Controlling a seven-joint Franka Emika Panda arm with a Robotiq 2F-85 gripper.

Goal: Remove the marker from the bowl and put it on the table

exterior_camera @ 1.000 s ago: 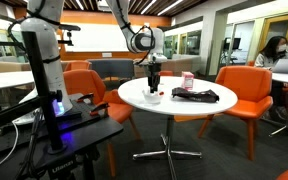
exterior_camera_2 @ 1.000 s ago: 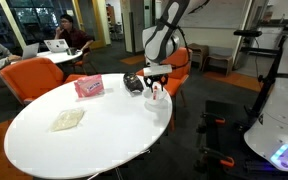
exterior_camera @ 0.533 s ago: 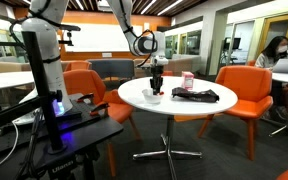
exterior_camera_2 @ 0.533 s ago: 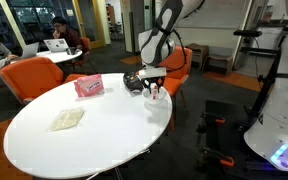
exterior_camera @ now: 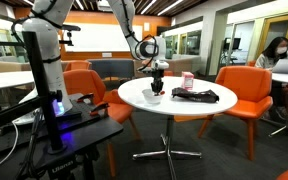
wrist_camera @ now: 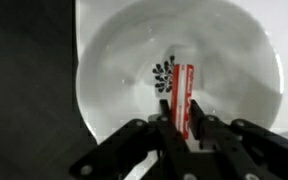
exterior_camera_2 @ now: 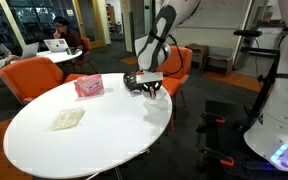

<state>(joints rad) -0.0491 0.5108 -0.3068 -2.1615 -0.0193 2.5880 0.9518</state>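
Observation:
Next, I put the marker down on the bare white table (exterior_camera: 137,92) next to the bowl, toward the arm's base.
In the wrist view the thin red marker (wrist_camera: 183,95) lies in the shallow white bowl (wrist_camera: 234,60). My gripper (wrist_camera: 182,125) is down in the bowl, with its two black fingers pressed against the marker's sides. In both exterior views the gripper (exterior_camera: 156,88) (exterior_camera_2: 149,88) hangs low over the bowl (exterior_camera: 154,98) near the edge of the round white table (exterior_camera: 174,108) (exterior_camera_2: 94,145). In those views the marker can be made out in the bowl, most clearly in the second.
A pinkish-red box (exterior_camera: 188,80) and a flat black cloth (exterior_camera: 197,96) sit on the table beside the bowl. The pinkish-red box (exterior_camera_2: 88,87) and a flat pale thing (exterior_camera_2: 68,119) show in an exterior view. Orange chairs (exterior_camera: 246,90) ring the table.
My gripper has come down toward the bowl and shifted slightly sideways; it now sits low in the bowl around the marker.

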